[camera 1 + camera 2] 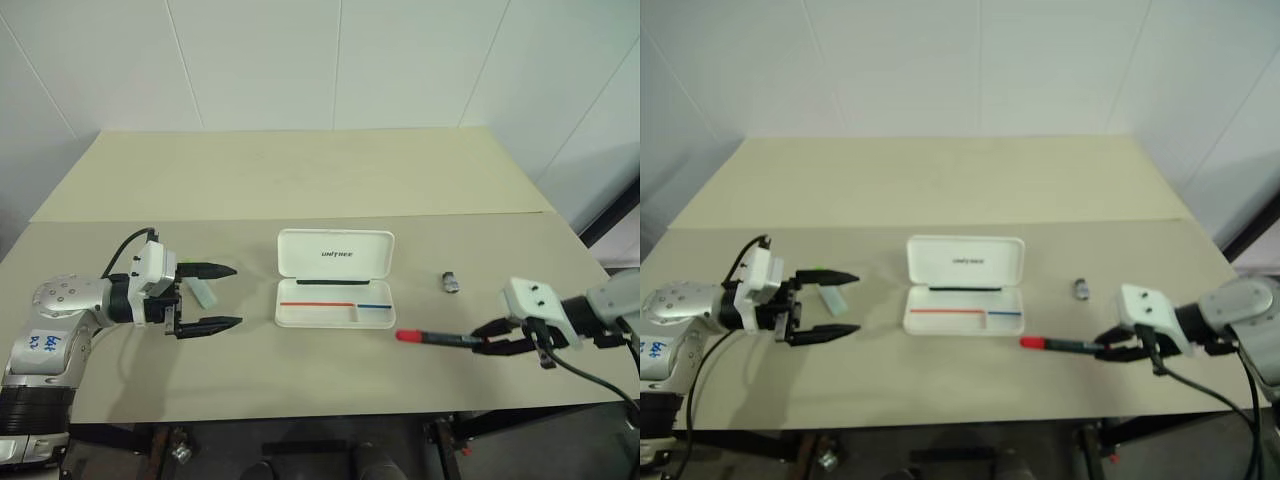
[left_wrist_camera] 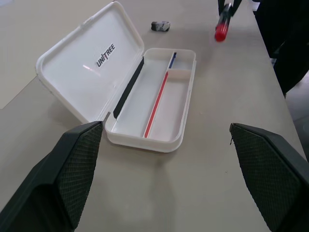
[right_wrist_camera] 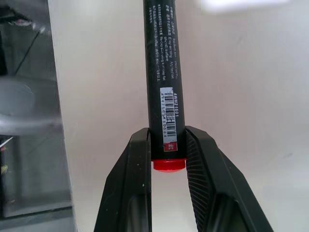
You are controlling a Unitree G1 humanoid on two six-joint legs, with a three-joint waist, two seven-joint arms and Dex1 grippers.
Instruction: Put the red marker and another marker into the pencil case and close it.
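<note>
Next, I put the red marker in the pencil case's long slot (image 1: 334, 288) beside the black strip with my right gripper.
The white pencil case (image 1: 300, 255) lies open at the table's middle, lid folded back, its tray (image 2: 179, 112) holding nothing. Right of it, my right gripper (image 1: 490, 343) is shut on the red marker (image 1: 435, 338), gripping the black barrel near its tail end (image 3: 163, 72). The red cap points toward the case and is held above the table. The other marker (image 1: 830, 293), pale with a green cap, lies on the table to the left. From above it shows between the spread fingers of my open left gripper (image 1: 237, 296), which points at the case.
A small grey object (image 1: 451, 281) lies on the table right of the case. A second table (image 1: 300, 170) adjoins behind, with white walls beyond it. The front edge runs just below both grippers.
</note>
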